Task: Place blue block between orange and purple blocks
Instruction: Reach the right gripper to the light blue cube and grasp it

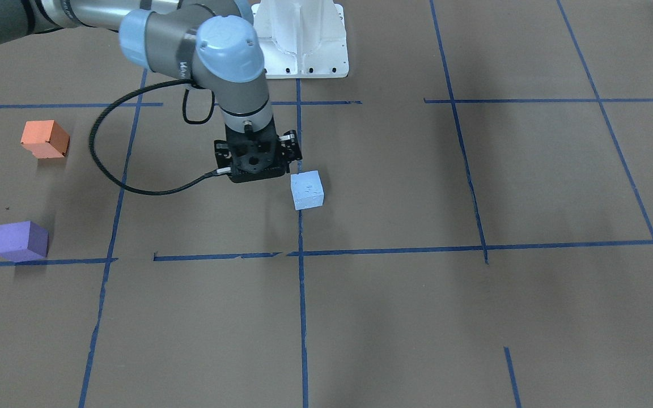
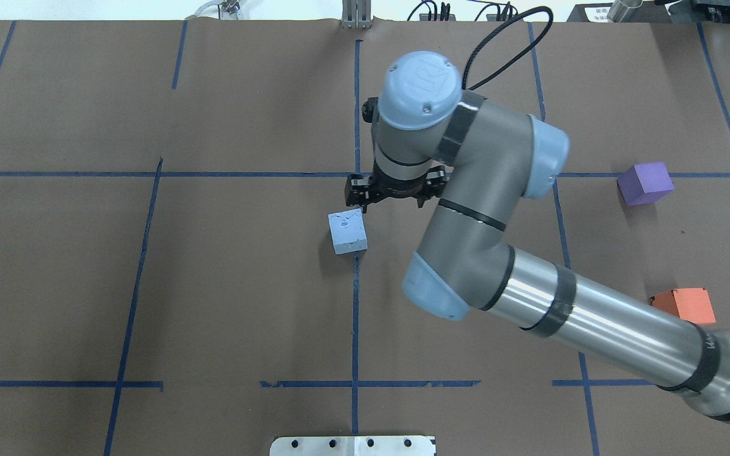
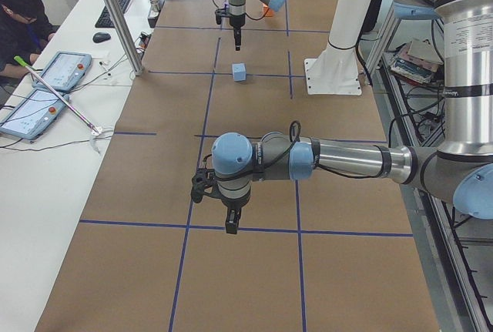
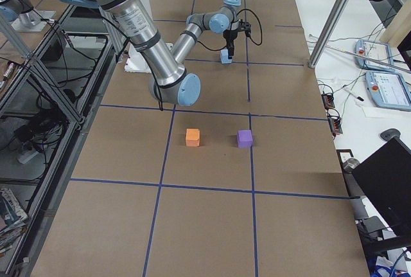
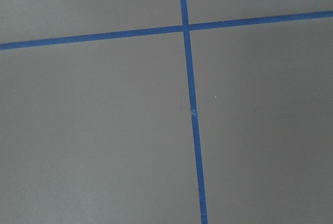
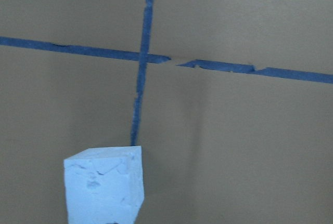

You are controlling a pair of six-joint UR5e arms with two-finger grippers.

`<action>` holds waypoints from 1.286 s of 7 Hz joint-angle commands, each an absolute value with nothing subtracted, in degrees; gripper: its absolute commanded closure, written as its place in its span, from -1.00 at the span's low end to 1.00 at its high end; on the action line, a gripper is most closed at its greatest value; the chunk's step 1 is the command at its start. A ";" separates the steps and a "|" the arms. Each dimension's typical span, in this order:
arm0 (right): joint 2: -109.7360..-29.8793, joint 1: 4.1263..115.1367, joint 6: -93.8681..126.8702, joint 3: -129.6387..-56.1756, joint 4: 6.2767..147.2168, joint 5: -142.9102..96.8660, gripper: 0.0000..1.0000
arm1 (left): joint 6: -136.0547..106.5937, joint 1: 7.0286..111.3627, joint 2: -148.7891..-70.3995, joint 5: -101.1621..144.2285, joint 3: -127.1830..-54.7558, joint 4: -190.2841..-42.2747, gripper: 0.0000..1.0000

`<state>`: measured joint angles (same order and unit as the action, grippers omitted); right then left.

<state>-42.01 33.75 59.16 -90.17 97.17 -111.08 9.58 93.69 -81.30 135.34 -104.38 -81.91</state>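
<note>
I will close my right gripper across the middle of the blue block [image 1: 307,187] [image 6: 100,194], with its fingers on the side facing the purple block and on the opposite side.
The light blue block [image 1: 307,190] sits on the brown table near its middle, on a blue tape line; it also shows in the overhead view [image 2: 347,232] and low at the left of the right wrist view [image 6: 104,185]. The orange block [image 1: 45,139] and the purple block [image 1: 21,241] stand apart from each other on the robot's right side, with a gap between them. My right gripper [image 1: 255,161] hovers above the table just beside the blue block, not touching it. Its fingers are open under the wrist. My left gripper [image 3: 231,223] hangs over bare table far from all blocks; I cannot tell its state.
Blue tape lines [image 2: 355,304] form a grid on the table. The white robot base mount [image 1: 304,39] stands at the robot's edge. A side table with tablets [image 3: 46,85], a metal pole [image 3: 115,16] and a seated person [image 3: 19,16] are along the long edge opposite the robot base mount.
</note>
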 commanded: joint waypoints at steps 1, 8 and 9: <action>-36.40 31.47 60.64 -81.24 92.77 -108.11 -1.00 | 9.41 93.69 -81.30 135.35 -104.33 -81.91 -1.00; -36.39 28.48 60.38 -73.48 87.19 -107.67 -0.83 | 8.70 93.60 -81.39 135.35 -104.06 -82.00 -1.00; -36.21 28.56 60.38 -73.39 87.19 -107.67 -0.37 | 8.70 93.60 -81.39 135.35 -104.06 -82.00 -1.00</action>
<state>-36.37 28.55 60.52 -73.83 87.22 -107.68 8.74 93.62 -81.38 135.35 -104.07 -82.00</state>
